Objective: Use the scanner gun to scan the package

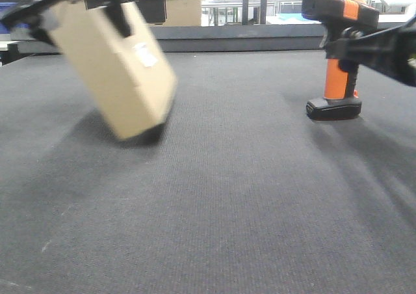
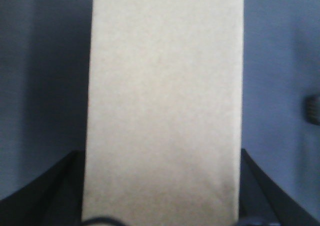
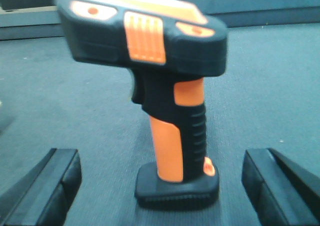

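Note:
The left gripper should put the package, which now hangs tilted, down on the grey table, on the side (image 1: 21, 115) farthest from the scanner gun.
The package (image 1: 114, 73), a plain brown box with a small white label (image 1: 144, 54), hangs tilted at the left. Its low corner is at or just above the table; blur hides which. My left gripper (image 1: 78, 14) is shut on its upper end. In the left wrist view the package (image 2: 162, 106) fills the space between the black fingers (image 2: 55, 196). The scanner gun (image 1: 338, 66) stands upright on its black base at the right. My right gripper (image 3: 160, 171) is open, one finger (image 3: 47, 186) on each side of the scanner gun (image 3: 175, 126), touching neither side.
Larger cardboard boxes with a dark panel (image 1: 162, 4) stand behind the table's raised far edge (image 1: 247, 37). The grey fabric table top (image 1: 227, 196) stretches between the package and the scanner.

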You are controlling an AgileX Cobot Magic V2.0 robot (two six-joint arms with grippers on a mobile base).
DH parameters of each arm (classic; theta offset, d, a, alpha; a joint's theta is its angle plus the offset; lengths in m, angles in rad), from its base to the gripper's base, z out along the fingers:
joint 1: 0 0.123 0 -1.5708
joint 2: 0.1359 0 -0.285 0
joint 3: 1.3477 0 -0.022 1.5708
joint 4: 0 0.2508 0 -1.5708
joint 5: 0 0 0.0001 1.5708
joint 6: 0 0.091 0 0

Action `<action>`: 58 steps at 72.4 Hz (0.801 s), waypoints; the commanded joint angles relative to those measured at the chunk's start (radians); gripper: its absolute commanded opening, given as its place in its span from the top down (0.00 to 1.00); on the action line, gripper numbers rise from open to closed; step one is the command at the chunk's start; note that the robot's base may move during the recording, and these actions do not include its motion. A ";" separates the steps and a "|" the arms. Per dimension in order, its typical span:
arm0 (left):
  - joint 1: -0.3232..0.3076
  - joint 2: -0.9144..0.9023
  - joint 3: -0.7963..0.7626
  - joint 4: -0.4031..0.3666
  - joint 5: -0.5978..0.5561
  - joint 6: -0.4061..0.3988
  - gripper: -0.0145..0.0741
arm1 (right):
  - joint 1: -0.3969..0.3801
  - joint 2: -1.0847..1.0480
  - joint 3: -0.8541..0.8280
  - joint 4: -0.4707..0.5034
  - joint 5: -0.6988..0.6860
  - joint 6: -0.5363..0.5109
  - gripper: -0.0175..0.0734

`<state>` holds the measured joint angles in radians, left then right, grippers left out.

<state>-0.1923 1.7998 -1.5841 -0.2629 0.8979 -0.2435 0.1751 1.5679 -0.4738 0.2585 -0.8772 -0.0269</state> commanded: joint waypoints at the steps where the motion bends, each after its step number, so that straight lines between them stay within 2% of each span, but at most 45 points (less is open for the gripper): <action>1: 0.027 -0.052 -0.006 0.094 0.026 0.004 0.96 | -0.002 -0.064 0.018 -0.025 0.048 0.002 0.19; 15: 0.072 -0.110 -0.004 0.299 0.104 0.008 0.96 | -0.002 -0.236 0.020 -0.121 0.258 0.002 0.19; 22: 0.099 -0.118 -0.002 0.384 0.116 0.025 0.96 | -0.002 -0.324 0.020 -0.134 0.336 0.000 0.19; 25: 0.126 -0.118 -0.002 0.373 0.116 0.099 0.96 | -0.002 -0.367 0.020 -0.134 0.373 0.000 0.19; 31: 0.186 -0.118 -0.002 0.275 0.128 0.255 0.96 | -0.002 -0.437 0.020 -0.134 0.412 -0.001 0.19; 34: 0.220 -0.118 -0.002 0.242 0.143 0.297 0.96 | -0.002 -0.464 0.020 -0.134 0.414 -0.001 0.19; 47: 0.332 -0.118 -0.002 0.233 0.159 0.314 0.96 | -0.002 -0.521 0.020 -0.134 0.427 -0.001 0.19; 58: 0.328 -0.118 0.002 0.237 0.157 0.314 0.96 | -0.002 -0.521 0.020 -0.134 0.427 -0.001 0.19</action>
<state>0.1461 1.6963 -1.5823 0.0000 1.0617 0.0617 0.1751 1.0545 -0.4572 0.1300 -0.4443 -0.0263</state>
